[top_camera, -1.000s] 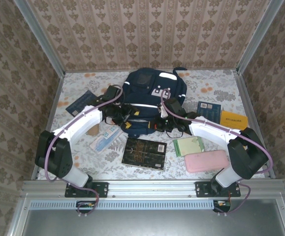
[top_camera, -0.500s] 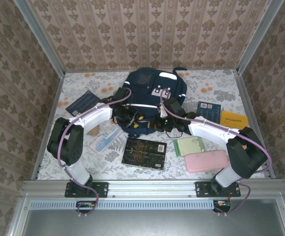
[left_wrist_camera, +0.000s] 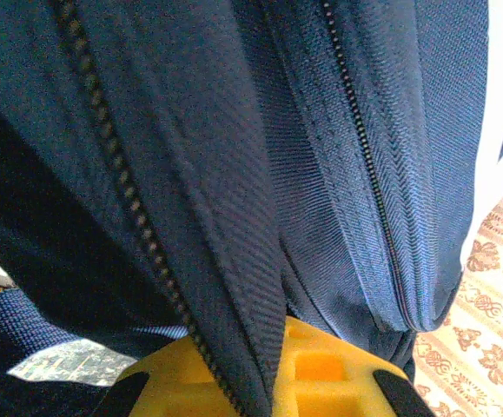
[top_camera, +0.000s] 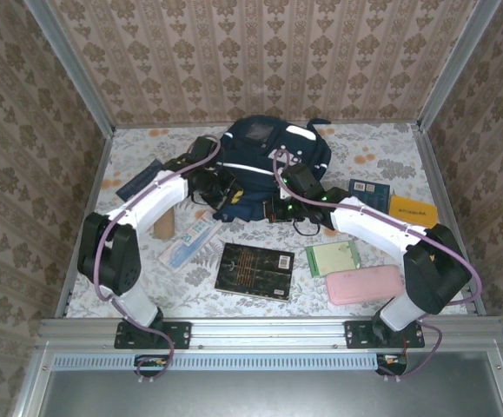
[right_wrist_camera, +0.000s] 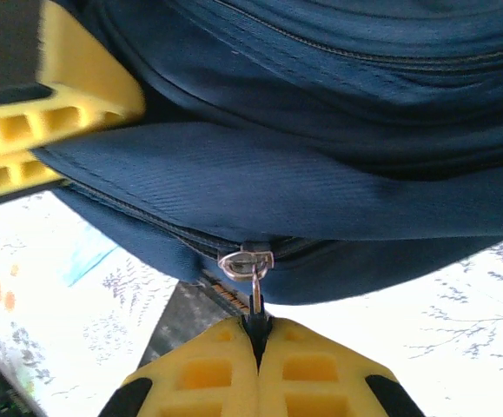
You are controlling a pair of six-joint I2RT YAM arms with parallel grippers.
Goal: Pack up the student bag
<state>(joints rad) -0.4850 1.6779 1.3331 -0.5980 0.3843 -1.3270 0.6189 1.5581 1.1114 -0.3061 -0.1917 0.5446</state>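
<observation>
The robot's right gripper should release the zipper pull at the student bag's side edge (top_camera: 317, 176) facing the blue book. The zipper pull now hangs from a silver slider.
The student bag (top_camera: 264, 156), a navy-blue backpack with white stripes, lies at the back middle of the table. My left gripper (top_camera: 220, 193) is at its near left side, and in the left wrist view that gripper (left_wrist_camera: 273, 352) is shut on the bag's fabric edge (left_wrist_camera: 234, 261) beside a line of zipper teeth. My right gripper (top_camera: 279, 208) is at the bag's near edge. The right wrist view has it (right_wrist_camera: 257, 334) shut on the black zipper pull (right_wrist_camera: 254, 320), which hangs from a silver slider (right_wrist_camera: 245, 261). A yellow finger (right_wrist_camera: 51, 104) of the left gripper shows at the upper left there.
In front of the bag lie a black book (top_camera: 254, 270), a green notebook (top_camera: 333, 257) and a pink case (top_camera: 363, 284). A blue book (top_camera: 368, 195) and a yellow book (top_camera: 413, 211) sit at the right. A dark blue booklet (top_camera: 142, 181) and a pale blue packet (top_camera: 186, 243) lie at the left.
My left gripper swung in to the bag and closed on its fabric edge. The bag's near edge has drawn back, away from the black book. The right gripper followed, still holding the zipper pull.
</observation>
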